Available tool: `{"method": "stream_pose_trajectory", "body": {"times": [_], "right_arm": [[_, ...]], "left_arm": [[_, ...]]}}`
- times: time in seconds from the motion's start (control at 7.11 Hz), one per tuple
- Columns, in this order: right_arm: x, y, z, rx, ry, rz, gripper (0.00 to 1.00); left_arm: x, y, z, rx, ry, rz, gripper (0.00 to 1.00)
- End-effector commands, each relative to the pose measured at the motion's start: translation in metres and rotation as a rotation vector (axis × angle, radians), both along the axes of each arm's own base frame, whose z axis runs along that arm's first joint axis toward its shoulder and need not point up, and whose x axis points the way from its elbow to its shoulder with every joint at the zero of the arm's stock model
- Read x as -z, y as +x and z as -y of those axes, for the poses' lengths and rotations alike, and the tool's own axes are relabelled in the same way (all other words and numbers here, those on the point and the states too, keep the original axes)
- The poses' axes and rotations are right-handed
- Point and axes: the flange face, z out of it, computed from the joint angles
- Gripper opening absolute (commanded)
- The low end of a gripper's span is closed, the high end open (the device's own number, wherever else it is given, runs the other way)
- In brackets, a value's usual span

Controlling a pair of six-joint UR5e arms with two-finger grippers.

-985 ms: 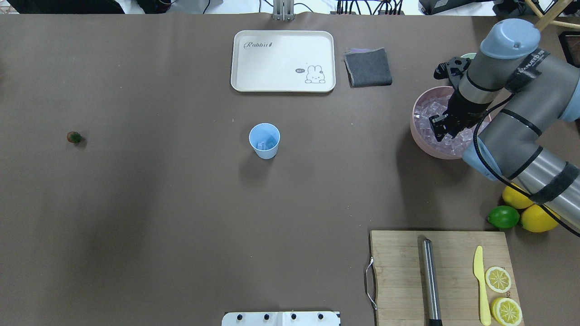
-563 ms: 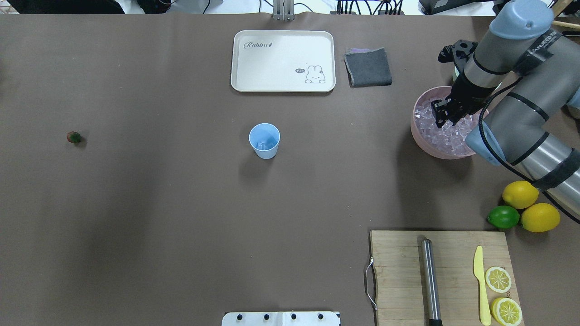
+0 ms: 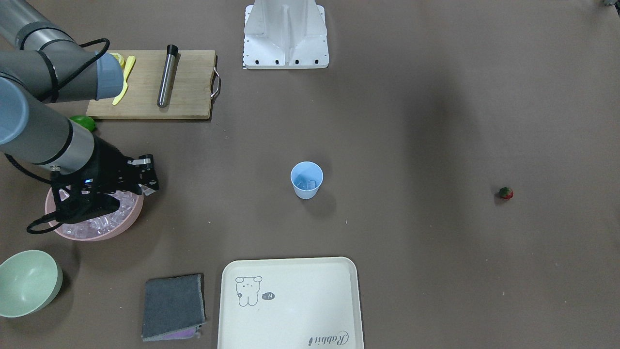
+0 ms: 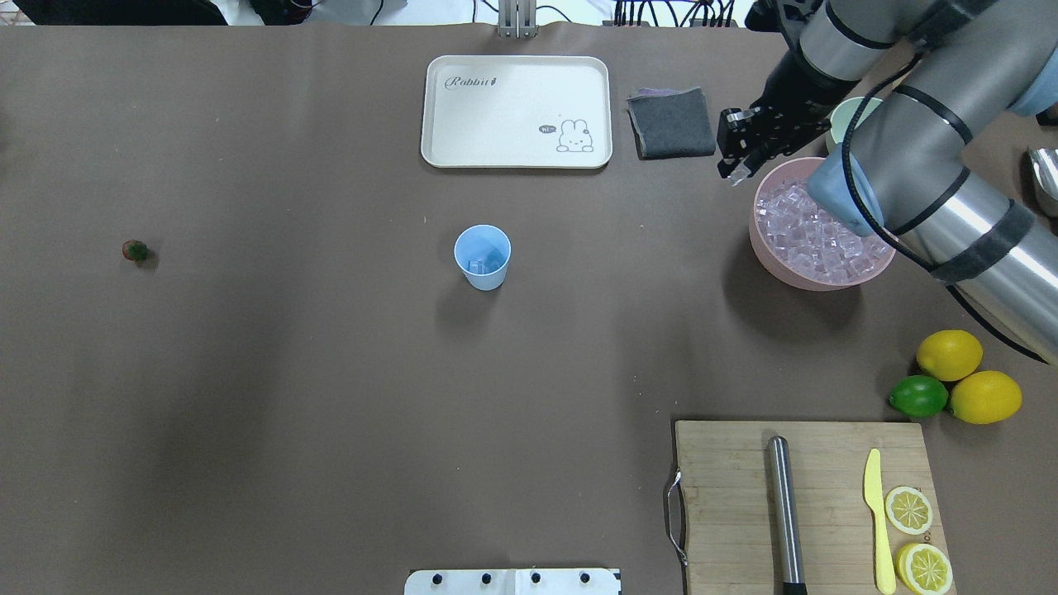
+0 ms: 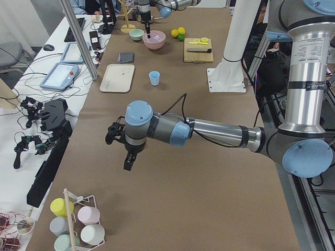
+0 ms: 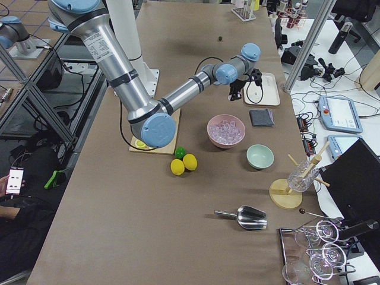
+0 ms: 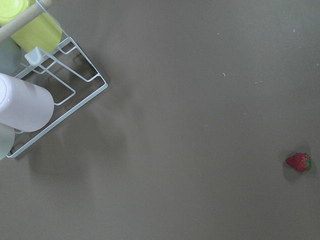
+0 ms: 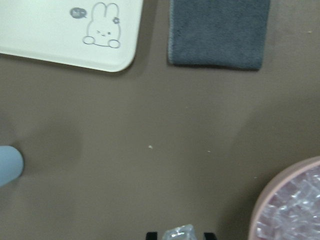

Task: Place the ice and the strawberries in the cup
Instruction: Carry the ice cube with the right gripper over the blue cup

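Note:
Next, my right gripper releases the clear ice cube onto the ice at the bottom of the light-blue cup (image 3: 305, 182). The ice cube is now just beyond the pink bowl.
The light-blue cup (image 4: 483, 256) stands upright mid-table with some ice in its bottom; it also shows in the front view (image 3: 306, 180). My right gripper (image 4: 735, 162) hovers just beyond the far-left rim of the pink bowl (image 4: 756, 240) of ice cubes (image 4: 818, 235). In the right wrist view its fingertips (image 8: 151, 234) are shut on one clear ice cube (image 8: 180, 232). The strawberry (image 4: 135, 250) lies alone at the far left and shows in the left wrist view (image 7: 299, 162). My left gripper (image 5: 129, 160) hangs over bare table, seen only from the side; I cannot tell its state.
A white rabbit tray (image 4: 517, 111) and a grey cloth (image 4: 671, 122) lie at the far side. A pale green bowl (image 3: 26, 281) stands beyond the pink bowl. A cutting board (image 4: 727, 496), lemons (image 4: 949, 354) and a lime (image 4: 917, 397) lie near right. A mug rack (image 7: 65, 75) is near the left arm.
My right gripper has risen out of the pink bowl and moved left and away to past its rim, with an ice cube between its fingers. Cup and strawberry have not moved.

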Motion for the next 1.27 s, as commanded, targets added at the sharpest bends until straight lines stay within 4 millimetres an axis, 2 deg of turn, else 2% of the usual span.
{"method": "stream_pose_trajectory", "body": {"times": [0.0,0.14,0.28,0.42,0.56,0.7,0.84,1.13], "right_arm": [[0.093,-0.061,-0.027,-0.025,-0.091,0.061,0.00],[0.115,-0.090,-0.042,-0.054,-0.103,0.073,0.00],[0.120,-0.131,-0.049,-0.093,-0.107,0.102,0.00],[0.125,-0.170,-0.046,-0.144,-0.103,0.114,0.00],[0.132,-0.201,-0.054,-0.159,-0.104,0.102,0.00],[0.125,-0.225,-0.070,-0.165,-0.094,0.075,0.00],[0.121,-0.238,-0.077,-0.178,-0.098,0.058,0.00],[0.121,-0.246,-0.084,-0.175,-0.101,0.055,0.00]], "left_arm": [[-0.001,0.000,0.000,0.001,-0.003,0.000,0.98],[-0.002,0.000,0.000,0.001,-0.005,0.000,0.98],[-0.004,0.000,0.000,0.001,-0.009,0.000,0.98],[-0.005,0.000,0.001,0.000,-0.010,0.001,0.98],[-0.007,0.000,0.001,0.000,-0.014,0.001,0.98],[-0.009,0.000,0.001,0.000,-0.019,0.001,0.98],[-0.012,0.000,0.001,-0.001,-0.024,0.002,0.98],[-0.014,0.002,0.002,-0.004,-0.026,0.000,0.98]]}}
